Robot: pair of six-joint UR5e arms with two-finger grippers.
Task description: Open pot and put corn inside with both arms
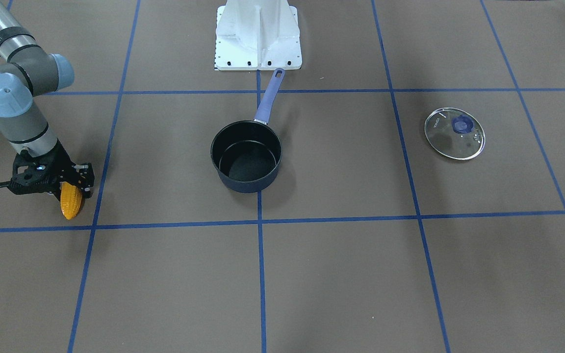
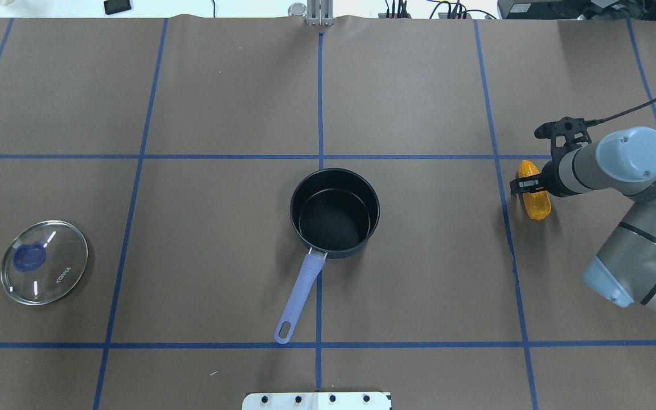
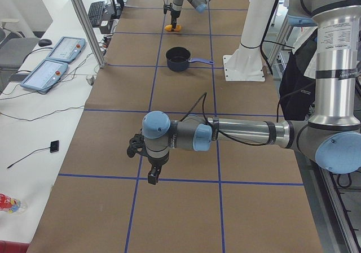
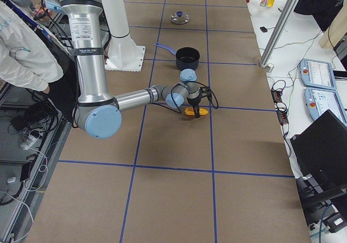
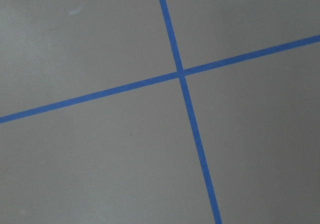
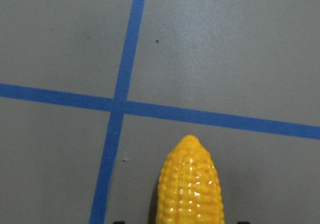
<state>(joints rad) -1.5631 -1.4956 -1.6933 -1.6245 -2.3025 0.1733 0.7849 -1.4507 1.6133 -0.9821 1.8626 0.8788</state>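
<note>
Next, my right gripper should lift the corn, carry it to the open pot [image 1: 243,158] and let it drop in from above.
The pot [image 1: 246,184] stands open and empty at the table's middle, its periwinkle handle [image 1: 269,98] toward the robot base; it also shows in the overhead view [image 2: 333,171]. The corn [image 1: 71,207] lies on the table on my right side, also in the overhead view [image 2: 534,200] and the right wrist view [image 6: 190,184]. My right gripper [image 2: 526,185] is down over the corn's thick end; its dark tips stand apart on both sides of the cob, so it is open. My left gripper [image 3: 152,174] hangs above bare table far from the pot; I cannot tell if it is open.
The round glass lid [image 2: 44,262] with a blue knob lies flat on my left side, well away from the pot. The white base mount [image 1: 258,37] stands behind the pot handle. Blue tape lines grid the brown table.
</note>
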